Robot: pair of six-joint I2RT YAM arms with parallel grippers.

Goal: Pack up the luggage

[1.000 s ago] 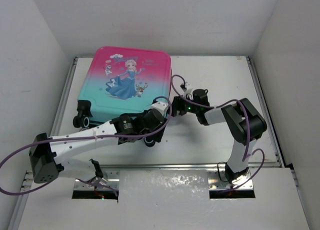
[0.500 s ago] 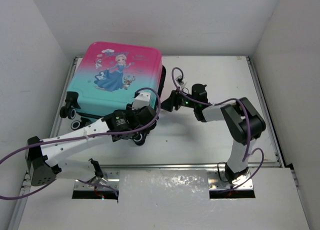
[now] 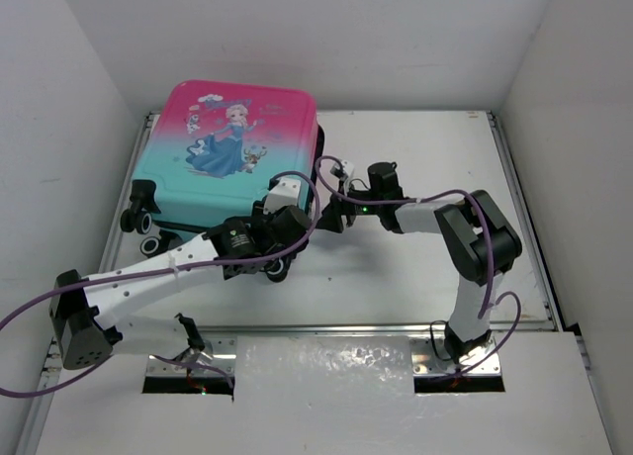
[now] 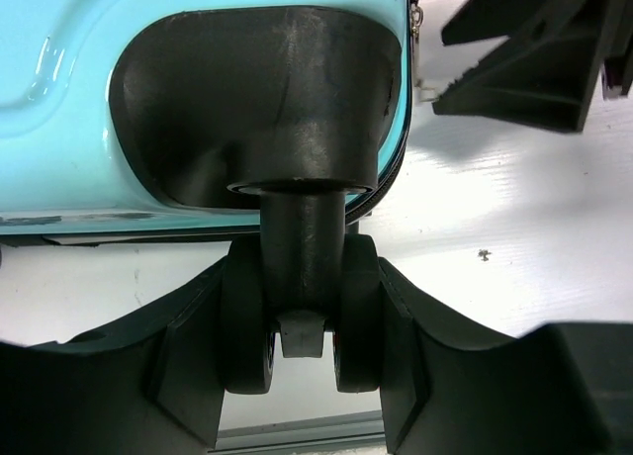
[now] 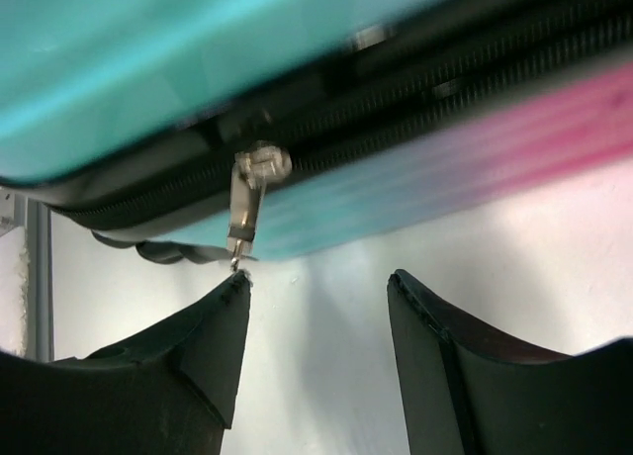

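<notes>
The luggage already lies on the table, and my left gripper should hold it by a corner wheel while my right gripper next pulls the zipper (image 3: 308, 166) along its side.
The luggage (image 3: 237, 138) lies shut at the back left of the table, its pink-to-teal shell with the princess facing up. My left gripper (image 3: 282, 260) is at its near right corner, shut on the black twin wheel (image 4: 247, 326), with the teal shell (image 4: 59, 99) above it. My right gripper (image 3: 326, 216) is open beside the luggage's right side, near the same corner. In the right wrist view its jaws (image 5: 316, 297) are apart under the zipper line, and the metal zipper pull (image 5: 247, 203) hangs just above the left fingertip (image 5: 232, 302), held by nothing.
Two more black wheels (image 3: 143, 223) stick out at the luggage's near left. White walls close in on the left, back and right. Metal rails (image 3: 514, 198) line the table's sides. Purple cables loop round both arms. The right gripper's fingers (image 4: 534, 59) show near the wheel.
The luggage has slid left and back with my left gripper on its wheel. My right gripper has moved left to the luggage's right side.
</notes>
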